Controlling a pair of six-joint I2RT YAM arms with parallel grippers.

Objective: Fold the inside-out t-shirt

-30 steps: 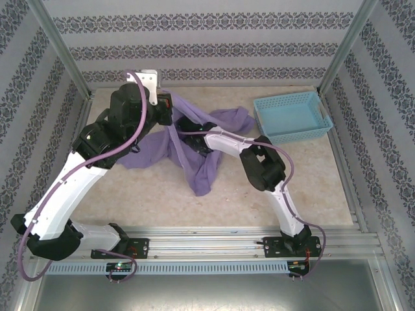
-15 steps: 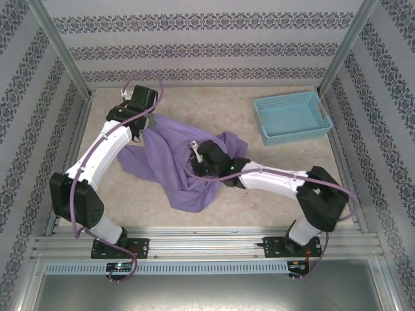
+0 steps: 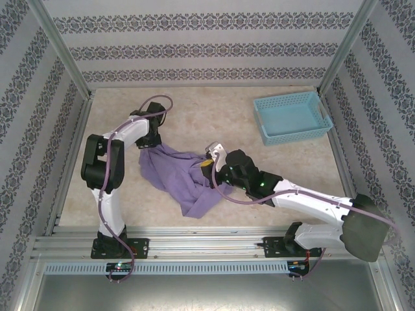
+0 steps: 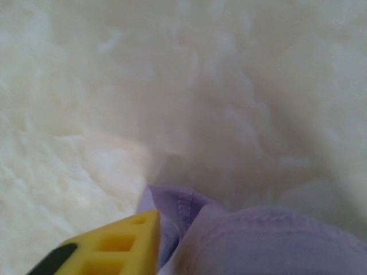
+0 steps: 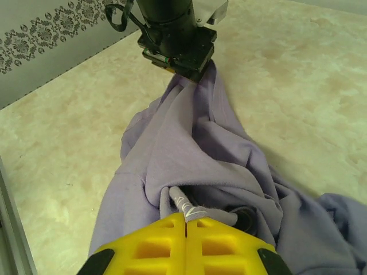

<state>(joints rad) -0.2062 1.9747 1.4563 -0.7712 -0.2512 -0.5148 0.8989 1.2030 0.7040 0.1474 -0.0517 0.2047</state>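
Observation:
My right gripper needs to let go of the lavender cloth on the tabletop, at the t-shirt's edge [image 3: 229, 182] farthest from my left gripper.
The lavender t-shirt [image 3: 179, 176] lies crumpled on the table between the two arms, stretched from back left to front middle. My left gripper [image 3: 151, 143] is opening at its back-left end; in the left wrist view one yellow finger [image 4: 114, 246] presses against a seamed purple fold [image 4: 252, 240]. My right gripper [image 3: 211, 168] is shut on the shirt's right side. In the right wrist view its yellow fingers [image 5: 149, 246] meet on a pale twisted bit of cloth [image 5: 186, 205], and the shirt [image 5: 189, 143] runs up to the left gripper [image 5: 176, 43].
A light blue lattice basket [image 3: 292, 118] stands at the back right. Patterned walls and metal posts close in the table [image 3: 214, 107] on three sides. Bare tabletop lies behind and to the right of the shirt.
The left gripper has come down and the right one has risen, both moving toward the near side, dragging the shirt with them. The shirt, lifted and spread a second ago, is now bunched lower and narrower on the table.

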